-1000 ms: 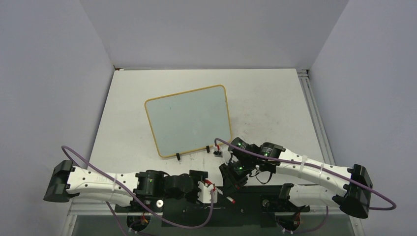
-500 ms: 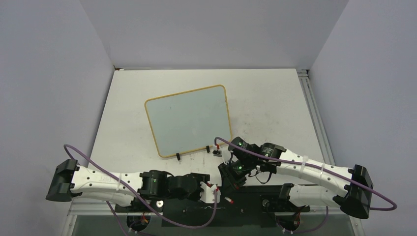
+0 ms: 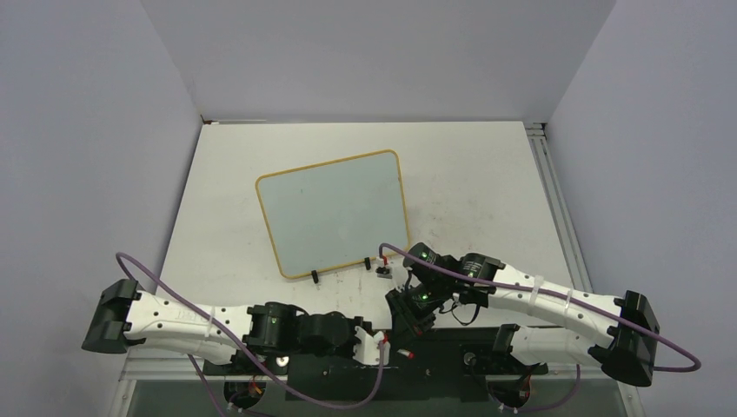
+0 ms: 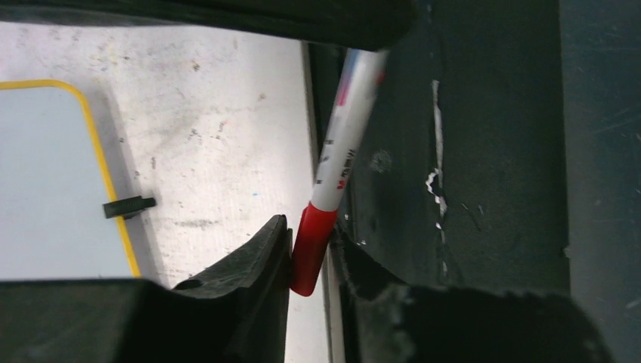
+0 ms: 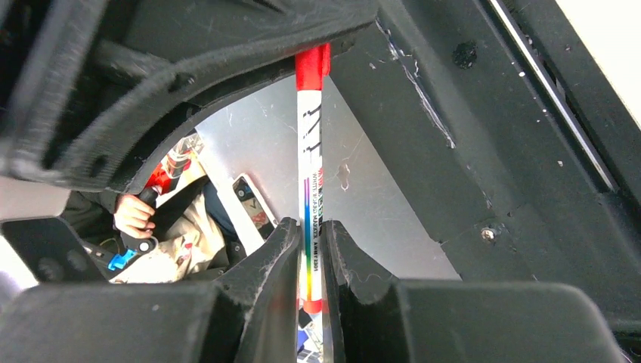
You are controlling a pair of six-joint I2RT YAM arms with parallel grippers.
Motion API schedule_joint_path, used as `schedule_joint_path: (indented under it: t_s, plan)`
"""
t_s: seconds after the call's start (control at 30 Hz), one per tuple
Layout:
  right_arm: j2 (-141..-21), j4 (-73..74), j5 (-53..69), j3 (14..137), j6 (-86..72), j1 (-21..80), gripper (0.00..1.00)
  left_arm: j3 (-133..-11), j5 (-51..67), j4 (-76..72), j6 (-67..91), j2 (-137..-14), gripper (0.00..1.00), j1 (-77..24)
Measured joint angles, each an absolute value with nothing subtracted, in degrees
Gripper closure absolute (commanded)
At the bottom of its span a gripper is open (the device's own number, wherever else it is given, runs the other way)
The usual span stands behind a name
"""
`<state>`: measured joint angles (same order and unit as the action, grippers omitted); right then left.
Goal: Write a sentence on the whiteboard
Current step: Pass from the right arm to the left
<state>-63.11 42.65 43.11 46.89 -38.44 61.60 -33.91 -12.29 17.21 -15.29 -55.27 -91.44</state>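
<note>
My right gripper is holding the marker near its rear end. It should open and grip the marker's body closer to the red cap (image 5: 311,166) while my left gripper keeps the marker steady.
The whiteboard (image 3: 335,213), yellow-framed and tilted, stands left of the table's middle; its face is blank and the sentence is not in view. Its frame corner (image 4: 91,113) and a black clip foot (image 4: 128,206) show in the left wrist view. A white marker (image 5: 311,151) with a red cap (image 4: 312,246) spans both grippers over the black base plate at the near edge. My right gripper (image 5: 308,249) is shut on the marker's barrel. My left gripper (image 4: 311,253) has both jaws pressed against the red cap. From above, the left gripper (image 3: 384,344) and right gripper (image 3: 408,323) meet.
A black base plate (image 3: 434,356) runs along the near edge under both grippers. A small black-and-red part of the right arm, where its cable plugs in, shows by the board's right foot. Purple cables loop off both arms. A metal rail (image 3: 556,208) runs along the table's right edge.
My left arm has slid right toward the right gripper, and its jaws have narrowed onto the marker's red cap. The right arm and the marker have stayed put.
</note>
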Motion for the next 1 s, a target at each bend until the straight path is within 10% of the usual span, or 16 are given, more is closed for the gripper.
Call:
schedule_joint_path:
  t_s: [0.1, 0.37, 0.57, 1.0]
  plan:
    - [-63.1, 42.5, 43.0, 46.9, -38.4, 61.5, 0.92, -33.9, -11.0, 19.1, -15.4, -55.5, 0.99, -92.4]
    - [-61.0, 42.1, 38.2, 47.1, -38.4, 60.3, 0.32, -34.4, -12.0, 20.0, -13.0, -55.9, 1.0, -91.6]
    - [-52.6, 42.0, 33.5, 47.3, -38.3, 54.6, 0.13, -35.8, -11.8, 20.0, -12.0, -55.8, 1.0, -87.0]
    - [-40.8, 35.5, 26.1, 40.1, -38.7, 52.7, 0.14, -37.9, -2.6, 21.0, -10.9, -55.9, 1.0, -79.0]
